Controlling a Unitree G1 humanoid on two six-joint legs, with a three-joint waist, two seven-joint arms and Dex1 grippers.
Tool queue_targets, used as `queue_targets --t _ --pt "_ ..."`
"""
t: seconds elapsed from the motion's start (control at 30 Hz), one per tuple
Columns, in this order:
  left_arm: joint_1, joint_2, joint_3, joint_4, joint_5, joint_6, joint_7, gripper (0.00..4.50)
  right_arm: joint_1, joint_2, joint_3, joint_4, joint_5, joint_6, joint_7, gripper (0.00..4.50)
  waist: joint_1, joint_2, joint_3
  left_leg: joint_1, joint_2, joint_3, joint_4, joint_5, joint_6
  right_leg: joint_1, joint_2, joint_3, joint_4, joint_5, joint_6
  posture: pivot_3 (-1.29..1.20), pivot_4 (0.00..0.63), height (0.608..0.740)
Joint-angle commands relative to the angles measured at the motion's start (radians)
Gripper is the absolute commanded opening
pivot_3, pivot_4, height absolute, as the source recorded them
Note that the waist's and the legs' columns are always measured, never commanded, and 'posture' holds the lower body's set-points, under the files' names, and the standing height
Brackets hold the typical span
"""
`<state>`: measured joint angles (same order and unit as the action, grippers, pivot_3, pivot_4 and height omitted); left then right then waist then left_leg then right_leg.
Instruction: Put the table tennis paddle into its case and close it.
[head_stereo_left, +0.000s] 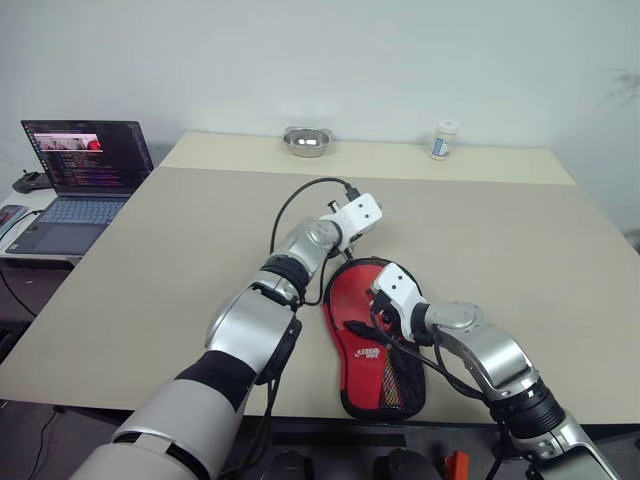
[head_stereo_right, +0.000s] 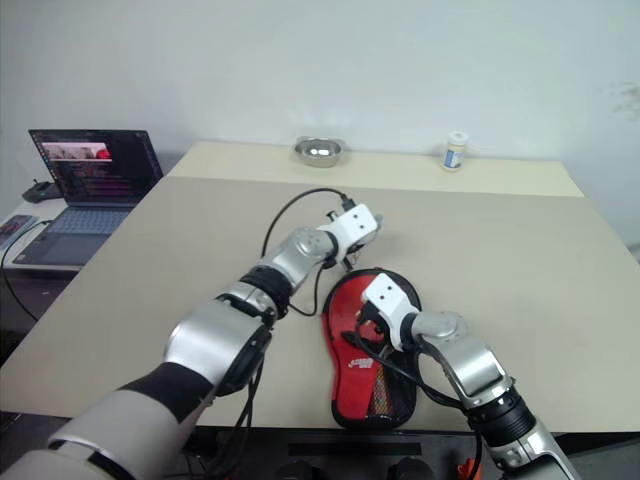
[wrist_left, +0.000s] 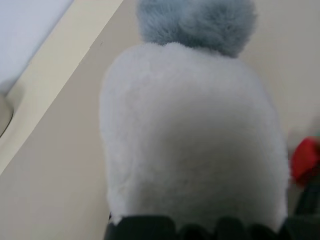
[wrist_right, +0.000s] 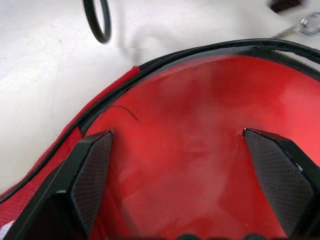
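My left gripper will let go of the white fuzzy thing on the bare table (head_stereo_left: 439, 239) just beyond the case's round end.
The case (head_stereo_left: 368, 352) lies flat near the table's front edge, red face with a white logo up and black mesh over its narrow end. My right gripper (wrist_right: 185, 175) hovers open just over the round end, one finger (wrist_right: 92, 175) on each side of a glossy red surface. Black piping and a zip run round that end, with a metal pull ring (wrist_right: 306, 24) beyond it. The table tennis paddle does not stand out from the red face, so I cannot tell whether it is inside. My left gripper (head_stereo_left: 350, 246) is at the case's far edge. A white fuzzy shape (wrist_left: 190, 135) sits close before its camera.
A steel bowl (head_stereo_left: 307, 141) and a small white jar (head_stereo_left: 444, 139) stand at the table's far edge. An open laptop (head_stereo_left: 85, 175) sits on a side table to the left. My left arm's black cable (head_stereo_left: 300, 195) loops over the tabletop.
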<state>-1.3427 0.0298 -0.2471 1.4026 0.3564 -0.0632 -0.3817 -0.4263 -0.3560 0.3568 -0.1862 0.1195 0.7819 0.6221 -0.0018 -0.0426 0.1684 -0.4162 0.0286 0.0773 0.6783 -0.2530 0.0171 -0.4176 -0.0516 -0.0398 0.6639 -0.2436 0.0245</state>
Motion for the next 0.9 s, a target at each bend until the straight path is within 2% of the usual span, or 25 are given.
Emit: queue_targets --t 0.03,0.3,0.53,0.83,0.9 --pt "-0.085 -0.074 -0.002 -0.031 0.020 -0.054 0.026 0.66 0.088 -0.020 0.086 0.067 -0.012 0.122 0.006 4.50 0.003 0.000 0.000 0.000 0.000 0.000 0.000 0.000 0.000 0.000 0.000 0.000 0.000 0.000 0.000 0.00 0.150 0.740" --pt "-0.114 -0.195 -0.006 -0.031 0.039 -0.079 0.011 0.66 0.101 -0.008 0.093 0.047 -0.011 0.141 -0.012 4.50 0.002 0.005 -0.003 0.000 0.000 -0.002 0.000 0.000 0.000 0.002 0.000 -0.001 -0.001 -0.001 0.002 0.00 0.150 0.740" --pt "-0.098 -0.275 -0.003 -0.037 0.031 -0.101 -0.081 0.66 0.099 0.000 0.093 0.049 -0.011 0.144 -0.022 4.50 0.002 0.006 -0.004 0.000 0.000 -0.002 0.000 0.000 0.000 0.002 0.000 -0.001 -0.001 -0.002 0.003 0.00 0.150 0.740" --pt "-0.059 -0.287 -0.041 -0.037 0.053 -0.123 -0.171 0.66 0.085 0.008 0.085 0.066 -0.015 0.135 -0.030 4.50 0.001 0.008 -0.005 0.001 0.000 -0.002 0.000 0.000 0.000 0.002 0.000 -0.001 -0.001 -0.002 0.003 0.00 0.150 0.740" --pt "-0.048 -0.284 -0.047 -0.036 0.057 -0.125 -0.203 1.38 0.083 0.008 0.083 0.068 -0.015 0.134 -0.029 4.50 0.001 0.008 -0.005 0.001 0.000 -0.002 0.000 0.000 0.000 0.002 0.000 -0.002 -0.001 -0.002 0.003 0.00 0.150 0.740"
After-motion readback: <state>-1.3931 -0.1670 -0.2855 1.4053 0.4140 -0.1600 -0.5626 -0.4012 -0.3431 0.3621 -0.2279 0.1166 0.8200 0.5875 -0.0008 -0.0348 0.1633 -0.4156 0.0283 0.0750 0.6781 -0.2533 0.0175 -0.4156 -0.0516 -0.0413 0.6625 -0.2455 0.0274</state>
